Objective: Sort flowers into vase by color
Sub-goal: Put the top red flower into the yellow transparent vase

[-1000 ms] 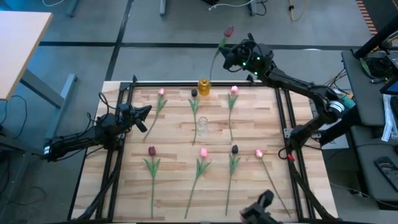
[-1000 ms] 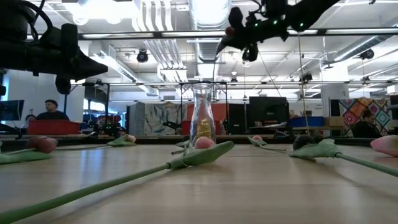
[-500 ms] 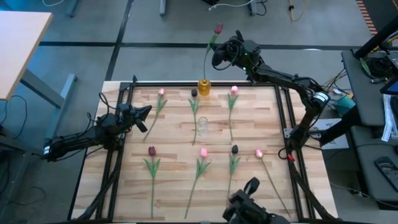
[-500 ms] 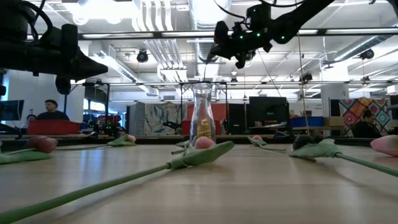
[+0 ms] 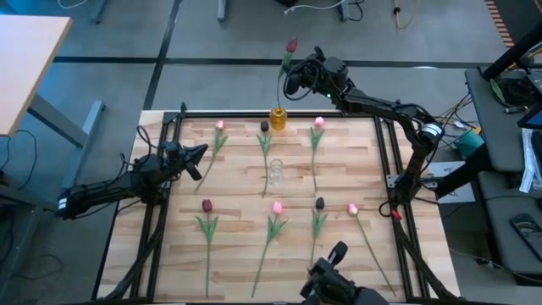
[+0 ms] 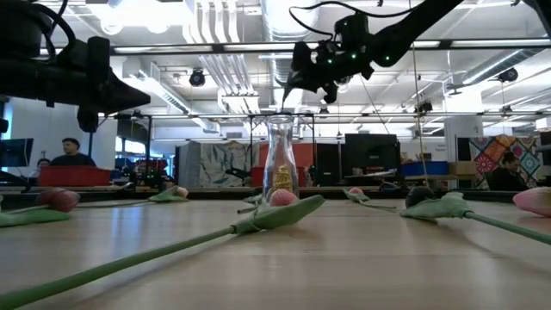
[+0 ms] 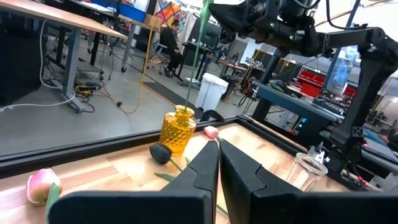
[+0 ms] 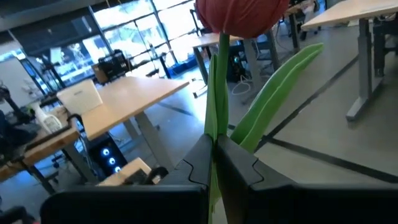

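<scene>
The robot's left gripper will next move to the pink tulip closest to it in the far row and close on its stem [image 5: 213,153] where the leaves begin.
My right gripper [image 5: 294,79] hovers beyond the table's far edge, over the yellow vase [image 5: 278,118], shut on a maroon tulip [image 5: 292,44]. The tulip's stem [image 7: 193,74] runs down to the yellow vase's mouth [image 7: 182,111]. A clear glass vase [image 5: 275,172] stands mid-table. Several tulips lie flat on the wood: pink ones [image 5: 219,125], [image 5: 318,123], [image 5: 277,207], [image 5: 352,207] and dark ones [image 5: 264,127], [image 5: 207,205], [image 5: 319,203]. My left gripper [image 5: 193,158], shut, waits above the table's left side. My right gripper pinches the maroon tulip's stem [image 8: 215,130] between its two fingers, a little below the head and beside a leaf [image 8: 273,93]. The fingers come roughly level from the table's right, across the stem. The tulip stands nearly upright, head above the fingers, its lower stem reaching down to the yellow vase.
A black frame [image 5: 254,113] runs along the table's edges. The low view shows the clear vase [image 6: 280,159] in front of the yellow one, with tulips [image 6: 275,215] lying across the near wood. People sit in the room behind [image 6: 71,151].
My right gripper has moved toward the table's left and come over the yellow vase, still shut on the maroon tulip. The tulip has swung from slanted to nearly upright, and its lower stem end now stands at the vase's mouth.
</scene>
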`<state>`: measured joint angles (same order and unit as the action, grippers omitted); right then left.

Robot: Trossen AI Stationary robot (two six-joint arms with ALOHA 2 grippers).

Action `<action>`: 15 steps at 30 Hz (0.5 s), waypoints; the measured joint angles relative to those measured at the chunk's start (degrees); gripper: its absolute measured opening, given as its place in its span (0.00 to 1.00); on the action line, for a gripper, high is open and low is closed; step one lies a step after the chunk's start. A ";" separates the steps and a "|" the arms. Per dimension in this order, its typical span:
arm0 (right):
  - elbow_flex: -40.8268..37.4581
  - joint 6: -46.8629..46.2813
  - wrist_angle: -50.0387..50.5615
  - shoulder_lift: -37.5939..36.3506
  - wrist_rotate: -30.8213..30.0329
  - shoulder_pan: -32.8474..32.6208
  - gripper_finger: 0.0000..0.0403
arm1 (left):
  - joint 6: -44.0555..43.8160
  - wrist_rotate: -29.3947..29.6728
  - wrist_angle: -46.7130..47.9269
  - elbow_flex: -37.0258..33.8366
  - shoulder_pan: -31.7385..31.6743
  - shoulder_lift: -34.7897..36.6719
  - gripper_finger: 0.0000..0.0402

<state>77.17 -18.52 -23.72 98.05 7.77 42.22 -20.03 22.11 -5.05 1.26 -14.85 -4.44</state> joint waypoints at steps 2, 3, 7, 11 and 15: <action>0.00 0.89 1.80 -0.10 0.00 0.02 0.03 | 0.00 0.00 -0.01 0.00 0.00 -0.34 0.00; 0.00 1.66 2.93 -0.10 0.00 0.02 0.03 | -0.02 0.00 0.01 0.00 0.00 -0.54 0.00; -0.15 4.32 8.01 -0.10 0.00 -0.39 0.03 | -2.04 0.00 -0.01 0.00 0.00 -1.31 0.00; -0.15 4.63 11.83 -0.10 -0.19 -0.76 0.03 | -3.02 -0.02 -0.04 0.00 0.00 -1.91 0.00; -0.07 4.85 15.27 -0.10 -0.33 -0.92 0.03 | -3.06 -0.02 -0.05 0.00 0.00 -2.61 0.00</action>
<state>77.09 -13.67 -8.44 97.95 7.44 41.30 -23.10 22.09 -5.10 1.26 -14.85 -7.05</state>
